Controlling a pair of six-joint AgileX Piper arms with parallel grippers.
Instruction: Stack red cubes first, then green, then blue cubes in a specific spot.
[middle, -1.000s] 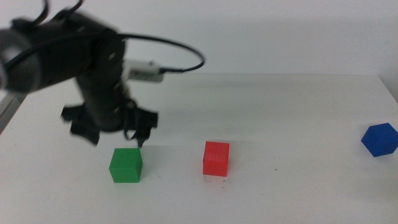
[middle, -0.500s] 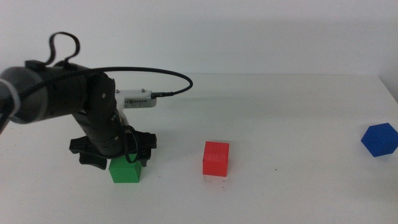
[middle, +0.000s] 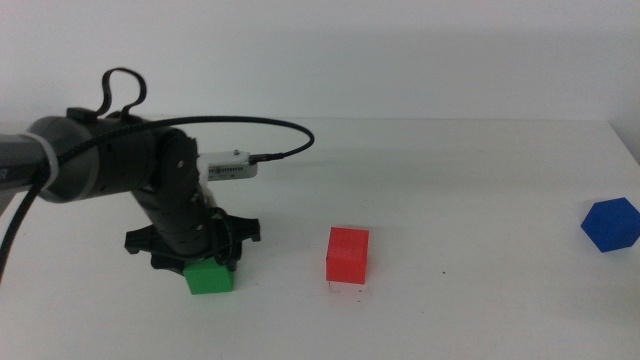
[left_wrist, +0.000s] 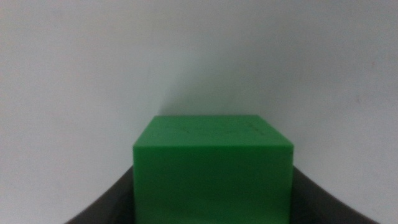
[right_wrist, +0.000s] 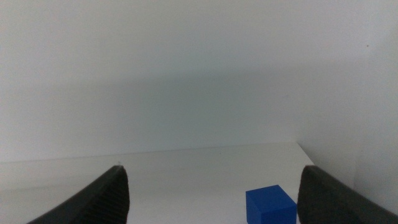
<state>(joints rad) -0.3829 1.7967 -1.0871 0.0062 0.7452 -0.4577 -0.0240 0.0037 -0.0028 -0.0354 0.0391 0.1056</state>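
Next, I release the green cube squarely atop the red cube (middle: 348, 235) with my left gripper.
The green cube (middle: 210, 279) rests on the white table (middle: 450, 170) at the left. My left gripper (middle: 208, 266) is lowered over it, a jaw against each side. In the left wrist view the green cube (left_wrist: 212, 177) fills the space between the two dark jaws with no gap showing. The red cube (middle: 347, 256) stands on the table to the right of it, apart from the gripper. The blue cube (middle: 610, 223) sits at the far right edge. My right gripper (right_wrist: 212, 171) is open and empty, out of the middle view, with the blue cube (right_wrist: 270, 204) ahead of it.
A black cable (middle: 270, 125) loops from the left arm over the table behind the cubes. The table's far edge meets a white wall (middle: 400, 60). Bare table surface lies between the red and blue cubes.
My left gripper has come down from above and behind the green cube to sit over it. The green cube has shifted slightly right. The red and blue cubes have not moved.
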